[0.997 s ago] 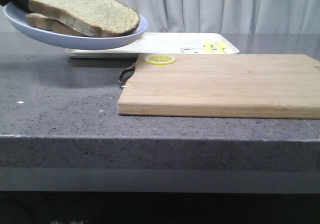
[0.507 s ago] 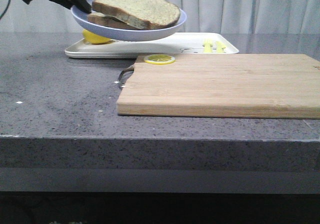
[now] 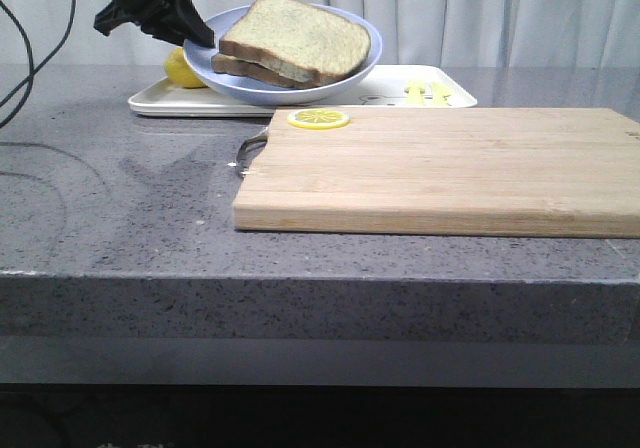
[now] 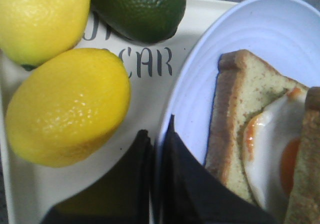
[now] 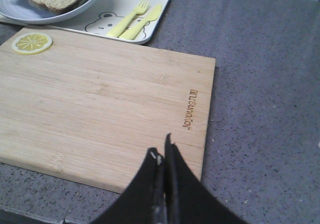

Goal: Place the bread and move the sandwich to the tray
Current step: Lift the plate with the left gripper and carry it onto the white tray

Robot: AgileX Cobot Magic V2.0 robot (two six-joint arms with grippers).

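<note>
Next, my left gripper releases the pale-blue plate, now tilted low over the tray, on the white tray (image 3: pixel 304 84) between the lemons and the yellow fork.
My left gripper (image 3: pixel 196 34) is shut on the left rim of the pale-blue plate (image 3: pixel 352 60), which is tilted low over the white tray (image 3: pixel 400 93); I cannot tell if they touch. The sandwich lies on the plate, with the thick bread (image 3: pixel 295 33) on top. In the left wrist view the gripper (image 4: pixel 157 134) pinches the plate rim (image 4: pixel 260 44). The fried egg (image 4: pixel 270 144) shows between the lower slice (image 4: pixel 232 119) and the top bread (image 4: pixel 306 179). My right gripper (image 5: pixel 162 151) is shut and empty over the near corner of the cutting board (image 5: pixel 100 99).
Two lemons (image 4: pixel 65 104) (image 4: pixel 40 19) and a dark green fruit (image 4: pixel 140 9) lie on the tray's left end (image 4: pixel 145 84) beside the plate. A yellow fork and knife (image 5: pixel 132 19) lie at its right end. A lemon slice (image 3: pixel 318 118) sits on the wooden board (image 3: pixel 450 168).
My left gripper has carried the plate with the sandwich from high at the left to the right, back and down, until it is low over the tray.
</note>
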